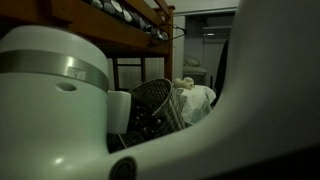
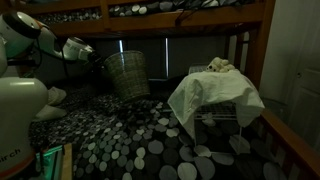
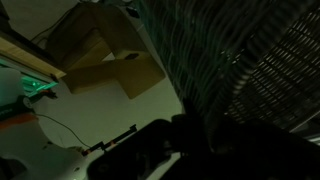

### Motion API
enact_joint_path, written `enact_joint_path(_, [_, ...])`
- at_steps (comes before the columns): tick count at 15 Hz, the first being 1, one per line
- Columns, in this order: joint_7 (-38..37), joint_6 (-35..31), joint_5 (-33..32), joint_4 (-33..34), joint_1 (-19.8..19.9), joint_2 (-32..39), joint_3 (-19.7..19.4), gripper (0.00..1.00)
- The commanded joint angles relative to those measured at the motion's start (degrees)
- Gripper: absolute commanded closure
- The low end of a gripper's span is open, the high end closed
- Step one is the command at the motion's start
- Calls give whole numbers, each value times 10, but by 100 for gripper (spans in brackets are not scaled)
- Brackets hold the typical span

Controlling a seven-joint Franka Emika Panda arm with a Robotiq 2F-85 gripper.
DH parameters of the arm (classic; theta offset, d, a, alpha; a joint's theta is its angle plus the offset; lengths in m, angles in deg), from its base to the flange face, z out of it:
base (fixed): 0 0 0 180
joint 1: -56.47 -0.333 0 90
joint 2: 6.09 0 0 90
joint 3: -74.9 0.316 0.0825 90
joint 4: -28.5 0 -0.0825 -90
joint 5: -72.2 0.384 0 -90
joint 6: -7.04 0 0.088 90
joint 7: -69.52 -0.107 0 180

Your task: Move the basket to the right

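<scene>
My gripper has the basket to set down. Next, I let go of it on the spotted bedcover (image 1: 189, 160) just in front of the white cloth.
The basket (image 2: 128, 75) is a dark woven wicker basket, tilted, at the back of the spotted bed. It shows in both exterior views, behind my white arm in one of them (image 1: 155, 100). My gripper (image 2: 102, 58) is at the basket's rim on its left side and looks shut on the wall. In the wrist view the basket's mesh (image 3: 230, 50) fills the upper right. My dark fingers (image 3: 190, 130) sit against its wall, though they are hard to make out.
A white cloth (image 2: 215, 95) is draped over a wire rack to the right of the basket, and also shows in an exterior view (image 1: 197, 100). The spotted bedcover (image 2: 130, 145) lies below. A wooden bunk post (image 2: 262, 45) stands at right. Cardboard boxes (image 3: 110, 60) show in the wrist view.
</scene>
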Motion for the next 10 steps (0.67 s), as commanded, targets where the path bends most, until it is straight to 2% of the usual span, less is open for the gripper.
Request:
enact_joint_path(1, [-45,4,-45,-14,39,-43,76,89])
enact_joint_path(3, [-58,-4,-44,-42,37,-62,77,89])
enact_joint_path(4, [-61,-5,-44,-49,36,-68,78,97])
enact_joint_path(6, [-94,-36,-103,-93,37,-105,106,97])
enact_joint_path(7, [-93,-74,-93,-141,-12,-107,43,97])
enact_joint_path(8, [-74,-103,-75,-149,-44,-94,-18,97])
enact_joint_path(10, [-102,-159,-71,-214,-89,-108,-81,97])
